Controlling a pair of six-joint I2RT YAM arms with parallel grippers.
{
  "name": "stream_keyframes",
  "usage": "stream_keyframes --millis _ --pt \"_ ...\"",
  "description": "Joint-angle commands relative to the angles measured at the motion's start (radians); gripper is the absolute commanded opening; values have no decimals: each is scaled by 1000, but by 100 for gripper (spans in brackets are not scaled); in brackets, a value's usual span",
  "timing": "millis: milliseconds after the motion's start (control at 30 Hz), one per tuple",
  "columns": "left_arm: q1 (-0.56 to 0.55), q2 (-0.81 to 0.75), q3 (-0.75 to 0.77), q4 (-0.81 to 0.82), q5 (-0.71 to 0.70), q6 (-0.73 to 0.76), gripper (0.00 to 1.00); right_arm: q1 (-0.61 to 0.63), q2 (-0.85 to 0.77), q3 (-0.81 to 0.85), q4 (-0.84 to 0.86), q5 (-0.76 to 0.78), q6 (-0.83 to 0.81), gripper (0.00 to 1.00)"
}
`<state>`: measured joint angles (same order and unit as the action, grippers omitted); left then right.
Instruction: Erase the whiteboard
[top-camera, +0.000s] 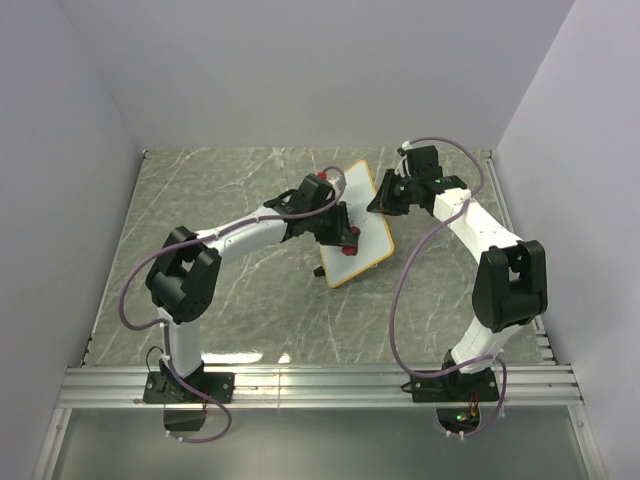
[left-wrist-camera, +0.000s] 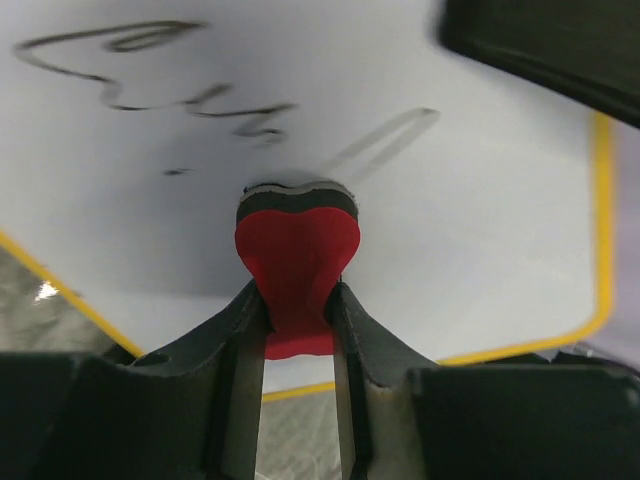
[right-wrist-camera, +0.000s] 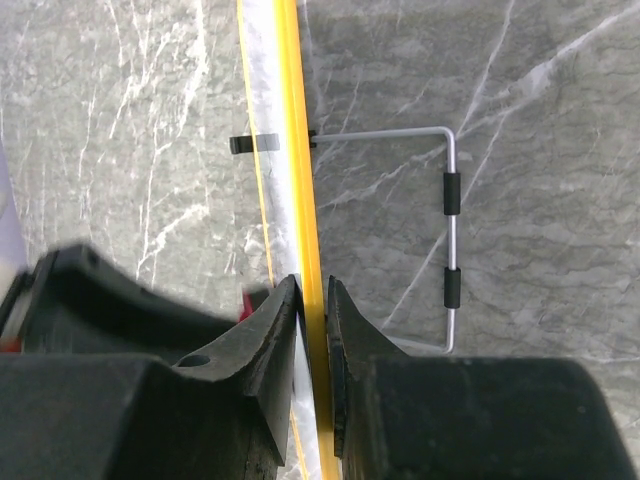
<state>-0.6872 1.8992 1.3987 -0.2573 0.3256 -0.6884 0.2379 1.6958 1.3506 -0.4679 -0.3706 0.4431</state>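
Next, I release the red eraser from my left gripper on the grey marble (top-camera: 234, 266) between the whiteboard and the black elbow of my arm.
The whiteboard (top-camera: 365, 215) is white with an orange-yellow rim and stands tilted at the table's middle back. My left gripper (top-camera: 341, 232) is shut on the small red eraser (left-wrist-camera: 297, 252) and presses its dark pad against the board's face (left-wrist-camera: 480, 200). Black scribble marks (left-wrist-camera: 150, 75) and a faint grey smear lie just beyond the eraser. My right gripper (top-camera: 384, 196) is shut on the board's right rim. In the right wrist view the yellow rim (right-wrist-camera: 301, 200) runs edge-on between its fingers (right-wrist-camera: 313, 300).
A bent wire stand (right-wrist-camera: 450, 230) with two black sleeves props the board from behind on the grey marble table (top-camera: 200, 200). White walls close in the left, back and right. A metal rail (top-camera: 320, 385) runs along the near edge.
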Motion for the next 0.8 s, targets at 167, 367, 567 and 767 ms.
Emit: stream_keyframes --millis 167,367,567,767 --pt "-38 104 271 -115 87 52 0 28 -15 -10 -38 32 0 0" --pt "-9 221 367 -138 130 53 0 40 -33 -45 -34 42 2 0" --pt "92 332 370 -255 138 81 0 40 -48 -56 -29 45 2 0" --pt "173 391 398 -442 -23 190 0 52 -56 -77 -14 47 2 0"
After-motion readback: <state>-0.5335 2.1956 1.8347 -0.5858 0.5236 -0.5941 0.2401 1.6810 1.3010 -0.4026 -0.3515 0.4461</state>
